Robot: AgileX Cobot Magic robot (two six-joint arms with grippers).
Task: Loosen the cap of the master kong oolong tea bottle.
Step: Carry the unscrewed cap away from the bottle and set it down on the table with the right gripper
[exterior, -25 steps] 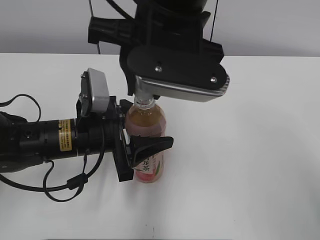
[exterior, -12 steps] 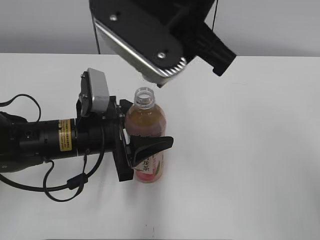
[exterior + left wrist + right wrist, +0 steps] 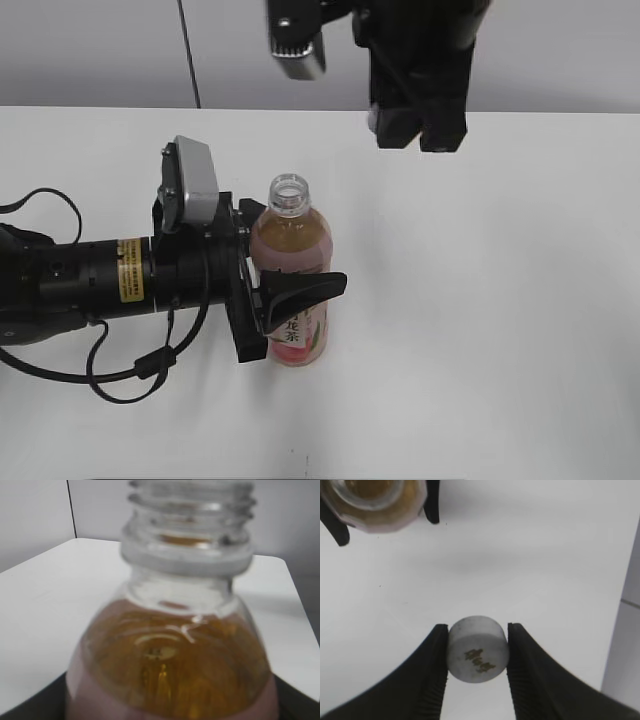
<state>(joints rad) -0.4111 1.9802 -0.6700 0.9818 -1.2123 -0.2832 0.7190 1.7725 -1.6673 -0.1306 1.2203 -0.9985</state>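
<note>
My right gripper has the white cap. It will let go of it on the white table (image 3: 448, 320) beside the bottle, opposite my left gripper.
The master kong oolong tea bottle (image 3: 291, 285) stands upright on the white table, its threaded neck open with no cap on it. It fills the left wrist view (image 3: 175, 655) and shows at the top left of the right wrist view (image 3: 372, 502). My left gripper (image 3: 290, 300) is shut on the bottle's body from the left. My right gripper (image 3: 476, 647) is shut on the white cap (image 3: 478, 650), which has a dark mark on top, and holds it high above the table, to the right of the bottle. In the exterior view the right gripper (image 3: 418, 130) is at the top.
The white table (image 3: 500, 300) stretches to the right and front of the bottle. A grey wall stands behind it. A black cable (image 3: 110, 370) loops by the left arm.
My right gripper has lifted the cap off the bottle's neck and moved up and to the right. The bottle and left gripper have not moved.
</note>
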